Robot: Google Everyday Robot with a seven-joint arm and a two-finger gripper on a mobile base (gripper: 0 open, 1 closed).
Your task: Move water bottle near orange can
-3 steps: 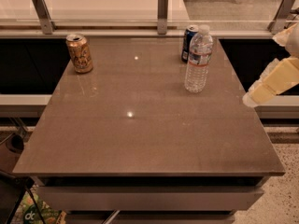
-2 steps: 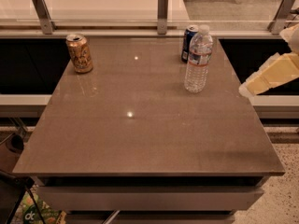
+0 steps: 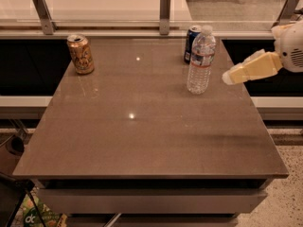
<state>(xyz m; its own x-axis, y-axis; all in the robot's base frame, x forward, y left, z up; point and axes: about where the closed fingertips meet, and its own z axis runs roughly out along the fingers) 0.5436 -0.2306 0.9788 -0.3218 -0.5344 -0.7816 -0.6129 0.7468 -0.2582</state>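
The robot's gripper should next move to the water bottle's middle [image 3: 200, 61], well below the bottle's white cap, and close there.
The water bottle [image 3: 200, 60] stands upright at the back right of the brown table [image 3: 142, 131]; it is clear ribbed plastic with a white cap and a white-and-red label. The orange can [image 3: 80, 54] stands upright at the back left, far from the bottle. My gripper [image 3: 230, 76] comes in from the right edge of the view, its pale yellow tip a short way to the right of the bottle at mid-bottle height, not touching it. It holds nothing.
A dark blue can [image 3: 191, 43] stands just behind and left of the bottle. A glass barrier with metal posts [image 3: 164, 12] runs along the table's back edge. The floor [image 3: 289, 141] shows at the right.
My gripper has moved left and slightly toward the back, closer to the water bottle. The bottle and both cans have not moved.
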